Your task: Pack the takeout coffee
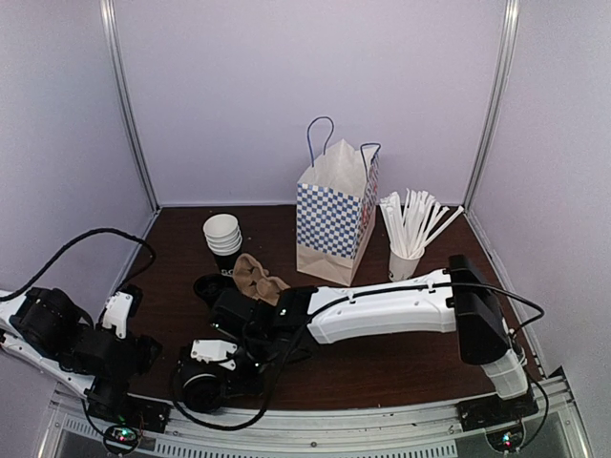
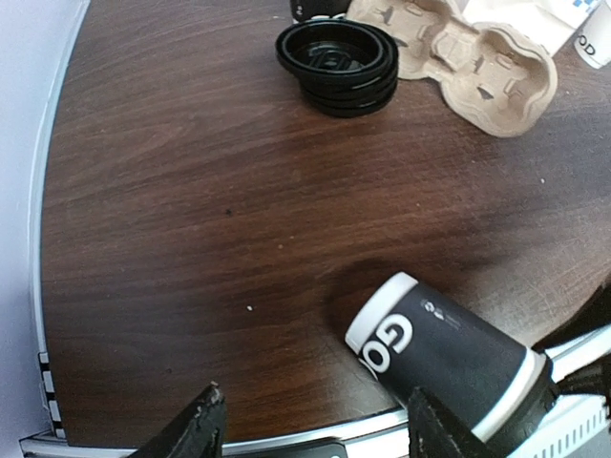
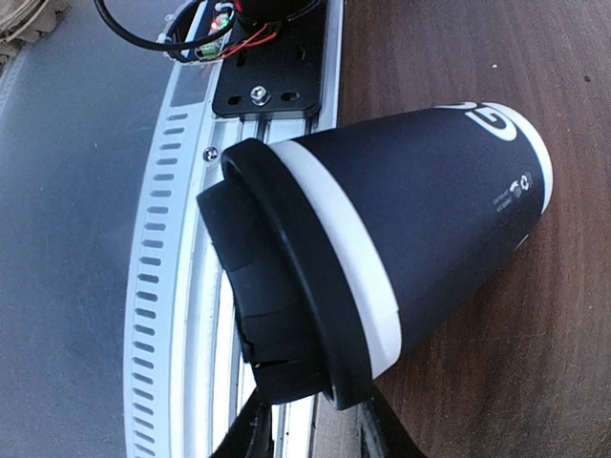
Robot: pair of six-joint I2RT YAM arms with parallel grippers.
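The takeout coffee lies sideways, my right gripper pinching just its lid's rim; I need to first stand it upright, then grip across the whole lid (image 3: 264, 291).
The takeout coffee (image 3: 420, 219), a black cup with a white band, pale print and a black lid, lies on its side at the table's front edge. Its lid end sits over the metal rail. It also shows in the left wrist view (image 2: 449, 353) and the top view (image 1: 200, 389). My right gripper (image 3: 315, 434), reaching across from the right (image 1: 208, 372), is closed on the lid's rim, one finger on each side. My left gripper (image 2: 315, 429) is open and empty just left of the cup, its right finger (image 2: 430, 425) close to the cup's side. The checkered bag (image 1: 336, 215) stands upright at the back.
A stack of black lids (image 2: 337, 62) and a brown pulp cup carrier (image 2: 468, 57) lie in mid-table. A stack of lidless cups (image 1: 222, 237) stands behind them. A white cup of sticks (image 1: 406, 258) stands right of the bag. The front rail (image 3: 181, 239) runs beside the cup.
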